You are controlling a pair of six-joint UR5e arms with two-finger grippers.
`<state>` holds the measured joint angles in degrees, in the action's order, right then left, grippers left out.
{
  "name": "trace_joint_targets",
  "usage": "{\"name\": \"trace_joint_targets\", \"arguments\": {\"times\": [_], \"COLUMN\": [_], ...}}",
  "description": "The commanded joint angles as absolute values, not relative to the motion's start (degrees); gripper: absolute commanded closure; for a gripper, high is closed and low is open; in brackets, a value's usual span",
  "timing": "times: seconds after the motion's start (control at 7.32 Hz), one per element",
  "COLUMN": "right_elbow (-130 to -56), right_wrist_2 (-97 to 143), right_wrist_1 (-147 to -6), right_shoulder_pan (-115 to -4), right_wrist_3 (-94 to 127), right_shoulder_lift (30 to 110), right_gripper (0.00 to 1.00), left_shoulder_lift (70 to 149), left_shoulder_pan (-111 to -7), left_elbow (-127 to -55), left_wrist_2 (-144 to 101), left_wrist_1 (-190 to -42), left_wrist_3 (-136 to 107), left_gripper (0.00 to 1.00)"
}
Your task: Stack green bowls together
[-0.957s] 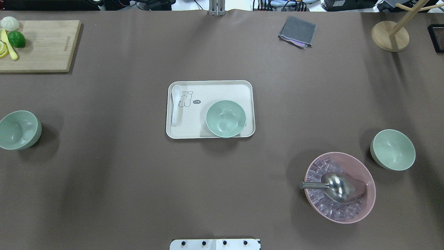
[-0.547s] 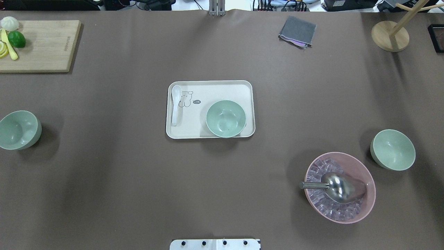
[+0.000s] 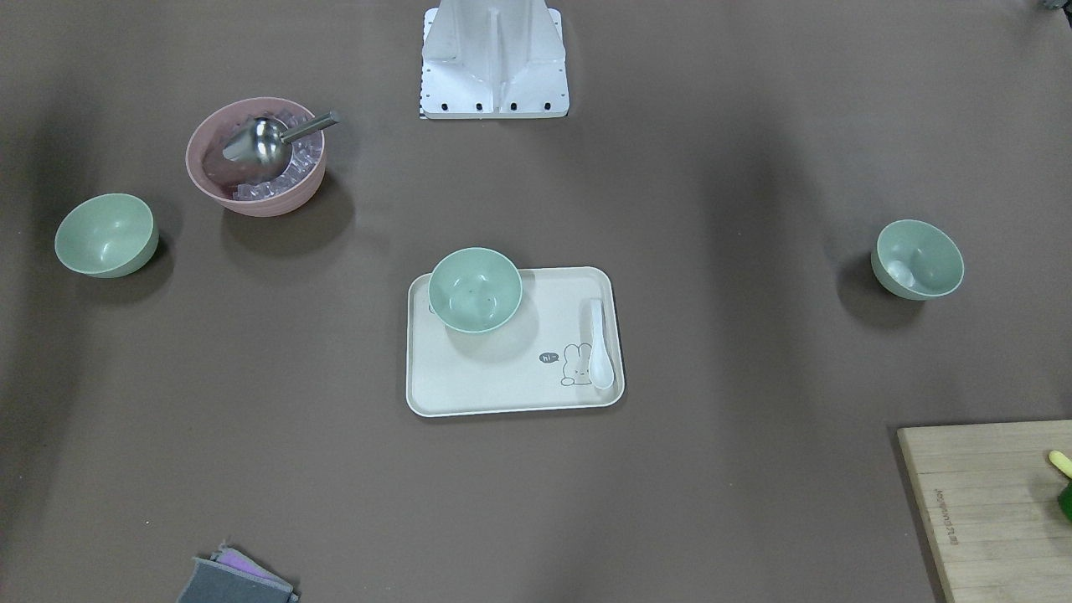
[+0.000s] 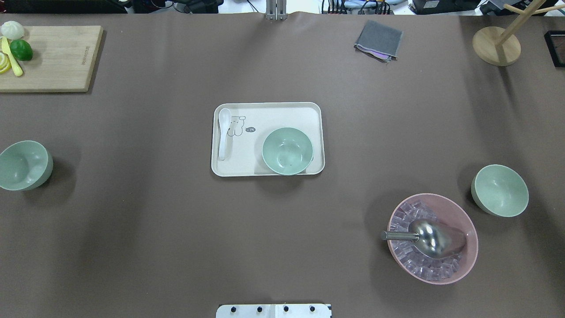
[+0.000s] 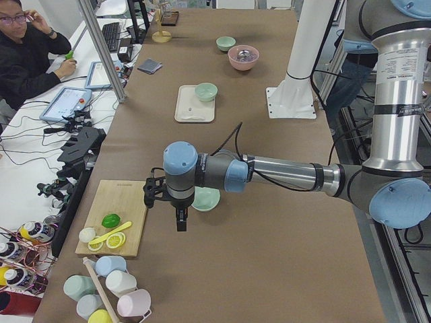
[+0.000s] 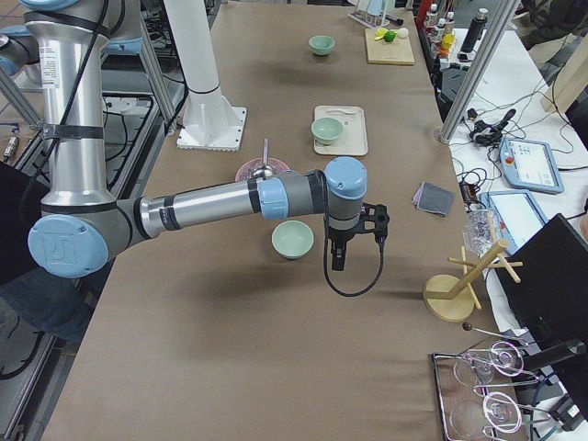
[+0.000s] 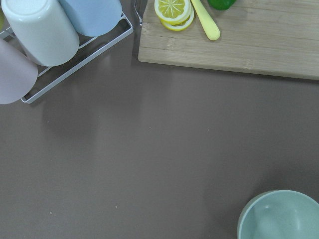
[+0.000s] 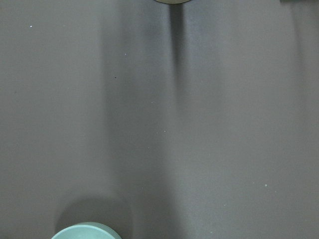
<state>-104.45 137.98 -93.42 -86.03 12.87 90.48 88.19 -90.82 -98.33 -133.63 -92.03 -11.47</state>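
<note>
The green bowl near the cutting board should be grabbed with my left gripper by the bowl's rim [image 3: 961, 271] [image 7: 239, 226], on the side away from the cream tray.
Three pale green bowls stand apart. One [image 4: 24, 165] is at the top view's left edge and also shows in the front view [image 3: 917, 259]. One [image 4: 287, 150] sits on the cream tray [image 4: 269, 110]. One [image 4: 499, 190] stands at the right, beside the pink bowl. My left gripper [image 5: 180, 221] hangs above the table beside the left bowl [image 5: 205, 199]; its wrist view shows that bowl [image 7: 281, 216] at the lower right. My right gripper [image 6: 335, 257] hangs beside the right bowl [image 6: 295, 239]. I cannot tell whether either gripper is open or shut.
A pink bowl [image 4: 474, 240] with ice and a metal scoop [image 4: 430, 238] stands at the near right. A white spoon [image 4: 224, 132] lies on the tray. A cutting board [image 4: 57, 57] with lemon and lime, a grey cloth [image 4: 378, 39] and a wooden stand [image 4: 496, 46] are at the far side.
</note>
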Motion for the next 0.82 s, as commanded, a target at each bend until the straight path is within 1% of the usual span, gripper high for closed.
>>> {"name": "trace_joint_targets", "arguments": {"times": [0.0,0.27,0.41,0.55,0.68], "right_elbow": [-104.5,-104.1,-104.1,-104.1,-104.2], "right_wrist_2": [137.9,137.6,137.6,137.6,137.8], "right_wrist_1": [-93.4,-93.4,-93.4,-93.3,-93.3], "right_shoulder_pan": [-86.0,-86.0,-85.9,-85.8,-85.5], "right_wrist_3": [13.3,13.4,13.5,13.5,13.6], "right_shoulder_lift": [90.6,90.1,89.6,89.2,89.0], "right_gripper": [0.0,0.0,0.0,0.0,0.0], "left_shoulder_lift": [88.2,88.2,89.0,89.8,92.5], "left_shoulder_pan": [-90.6,-90.4,-87.9,-87.0,-85.6], "left_elbow": [-98.3,-100.6,-100.9,-101.0,-101.2], "left_wrist_2": [-133.8,-136.6,-136.5,-136.6,-137.5], "left_wrist_1": [-92.5,-92.5,-93.6,-94.0,-94.3], "left_wrist_3": [-11.6,-11.6,-11.9,-17.5,-23.6], "left_gripper": [0.02,0.02,0.02,0.02,0.02]}}
